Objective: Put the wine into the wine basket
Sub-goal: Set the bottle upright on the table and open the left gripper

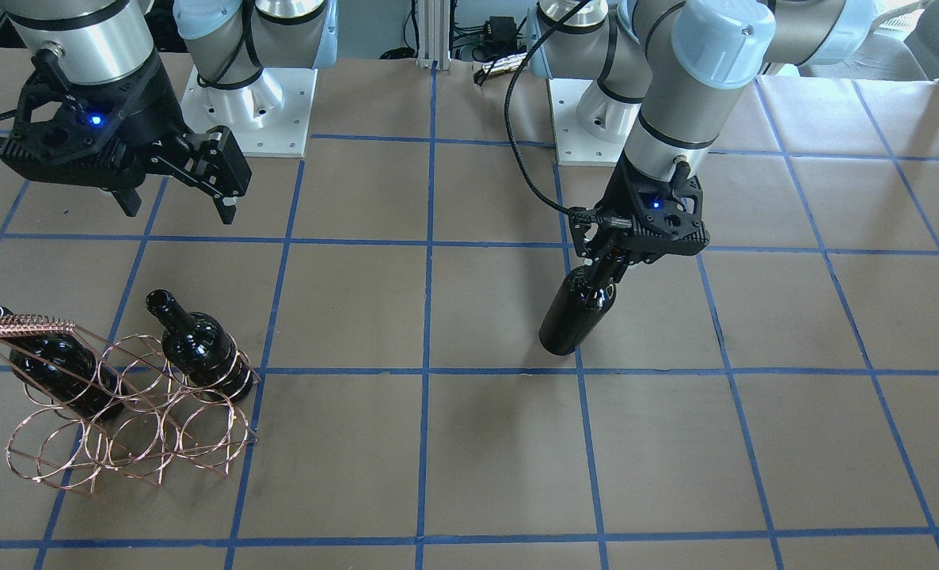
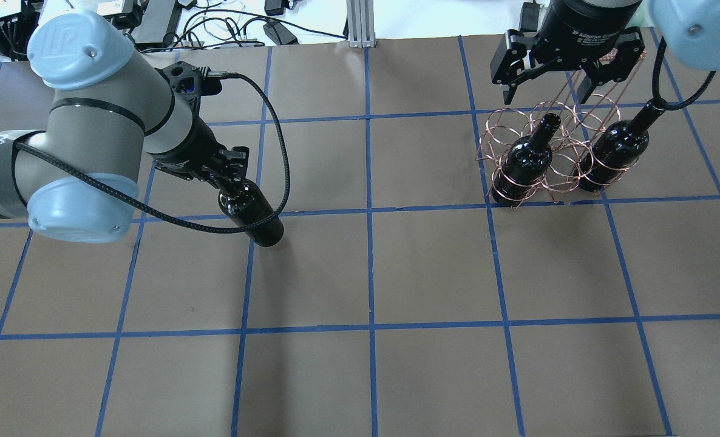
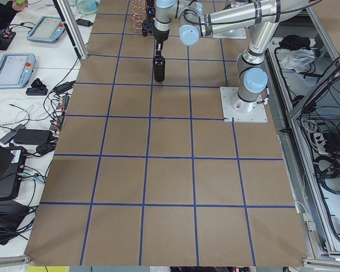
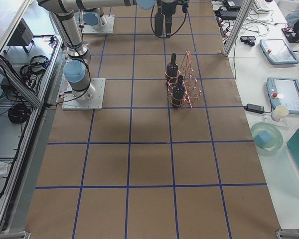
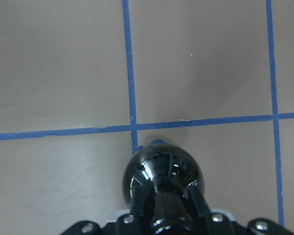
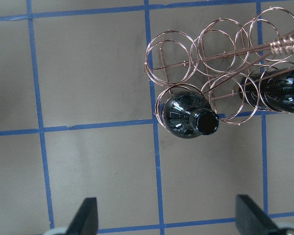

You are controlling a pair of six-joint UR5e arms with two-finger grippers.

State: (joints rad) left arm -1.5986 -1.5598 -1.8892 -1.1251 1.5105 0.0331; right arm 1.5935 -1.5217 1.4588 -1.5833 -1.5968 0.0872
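Observation:
Next, my left gripper sets the wine bottle upright on the brown table (image 1: 553,322) (image 5: 159,177), beside the nearest blue tape line, on the basket side of it.
My left gripper (image 2: 229,182) is shut on the neck of a near-black wine bottle (image 2: 252,211) and holds it upright, its base at or just above the table. In the front view this bottle (image 1: 576,313) is right of centre. In the left wrist view its shoulder (image 5: 161,171) sits between my fingers (image 5: 137,208). The copper wire wine basket (image 2: 521,127) stands far to the left with two alike bottles (image 2: 524,161) (image 2: 615,152) in its rings. My right gripper (image 2: 547,97) hangs open and empty above the basket (image 6: 186,54); its wrist view shows both racked bottles (image 6: 188,117) below.
The brown table is marked with a blue tape grid (image 2: 369,212). Both arm bases (image 1: 248,103) stand at the robot's edge. Cables and power bricks (image 2: 232,24) lie beyond the table's far edge. Several basket rings (image 6: 220,44) hold no bottle.

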